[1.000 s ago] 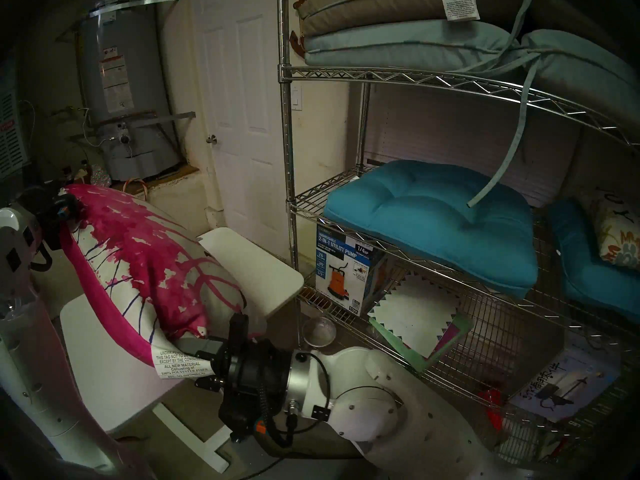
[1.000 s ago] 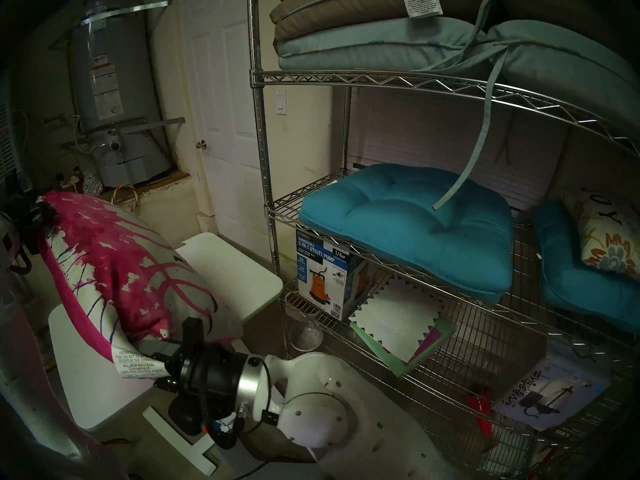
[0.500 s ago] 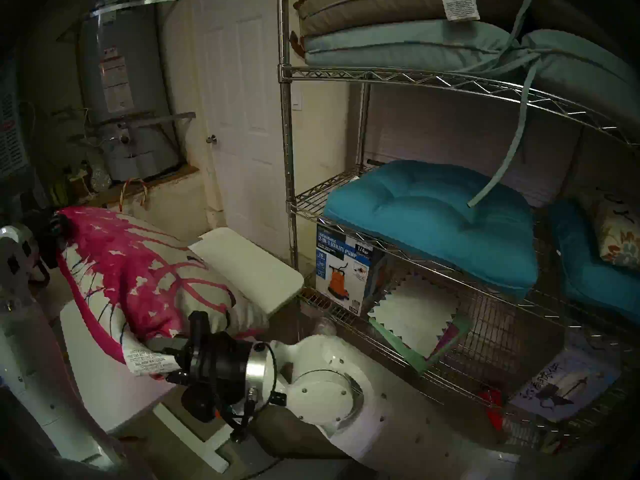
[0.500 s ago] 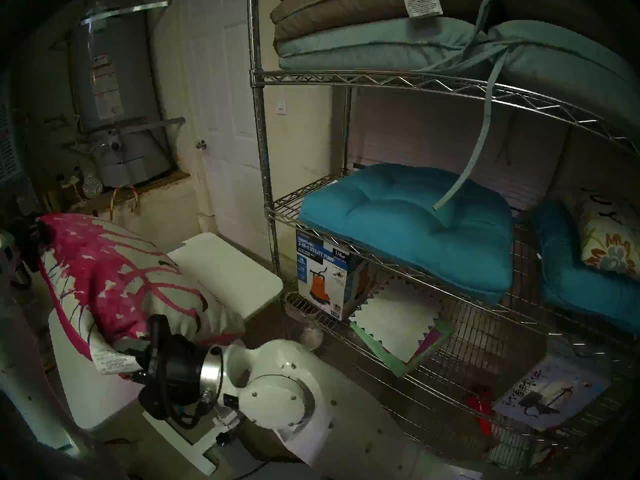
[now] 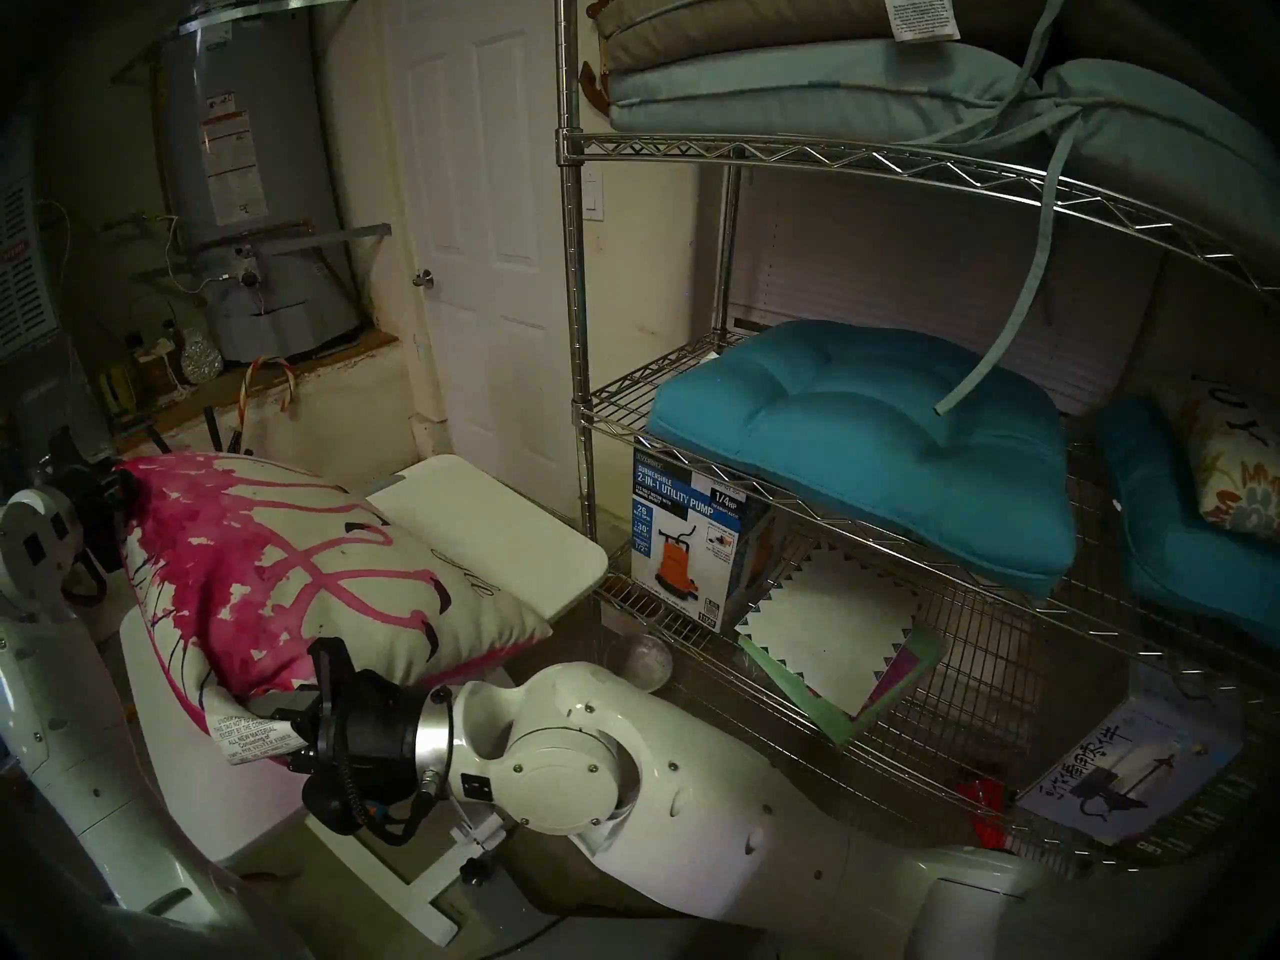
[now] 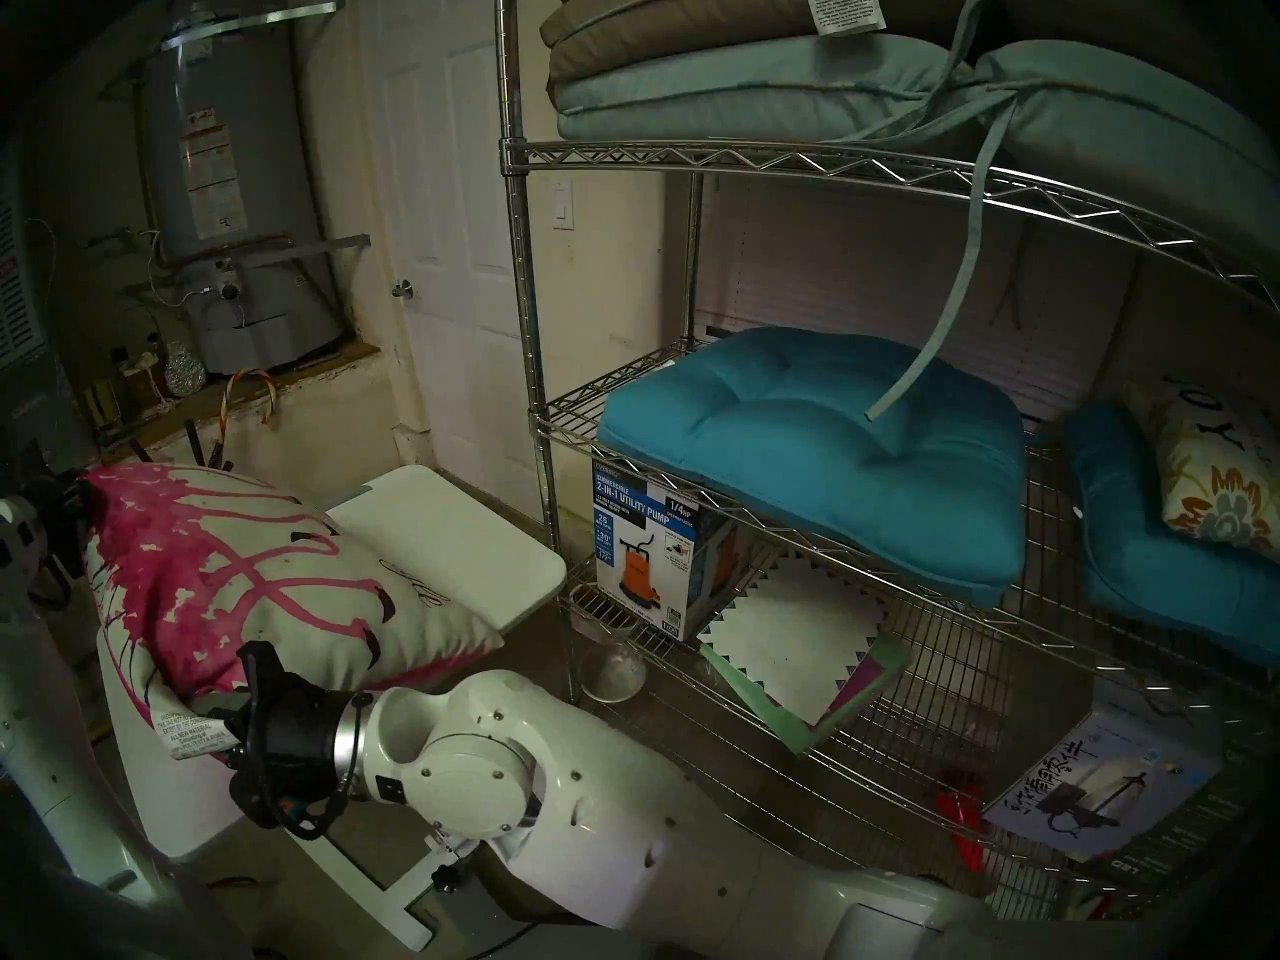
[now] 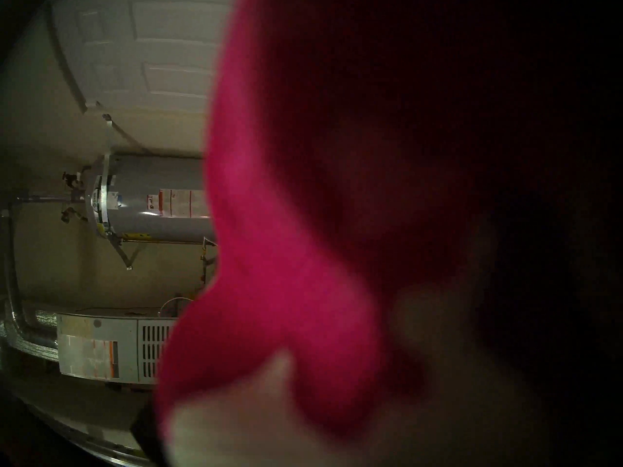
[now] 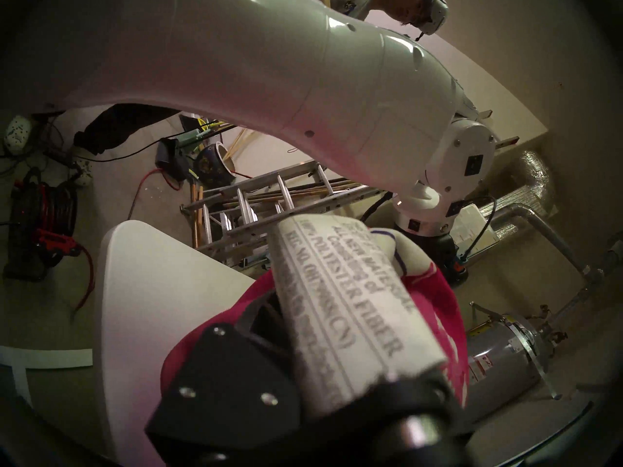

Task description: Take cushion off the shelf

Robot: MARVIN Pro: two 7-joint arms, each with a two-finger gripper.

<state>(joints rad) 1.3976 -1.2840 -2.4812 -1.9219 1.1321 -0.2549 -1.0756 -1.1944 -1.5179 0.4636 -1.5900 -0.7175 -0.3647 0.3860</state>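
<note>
My right gripper is going to release the flamingo cushion on the near part of the small white table [image 5: 325,604].
The cushion [image 5: 298,577], white with a magenta flamingo print and a pink back, is off the chrome wire shelf [image 5: 575,280] and lies low across the small white table [image 5: 499,522]. My left gripper [image 5: 114,484] is shut on its far left corner; in the left wrist view, pink fabric of the cushion [image 7: 286,254] fills most of the frame. My right gripper [image 5: 277,709] is shut on the near corner beside the white care tag [image 5: 242,737]. The right wrist view shows that tag [image 8: 337,304] draped over a black finger [image 8: 232,365].
The shelf holds a teal tufted cushion [image 5: 859,446], a pump box [image 5: 692,536], a floral pillow [image 5: 1240,480] and stacked pads on its upper tier. A glass bowl [image 5: 641,661] sits on the floor. A water heater [image 5: 242,176] and a door [image 5: 485,245] stand behind; a ladder [image 8: 269,200] lies to my left.
Both arms have lowered the cushion and laid it flatter onto the table. The right arm has moved left and down with its corner. Both grips have stayed shut.
</note>
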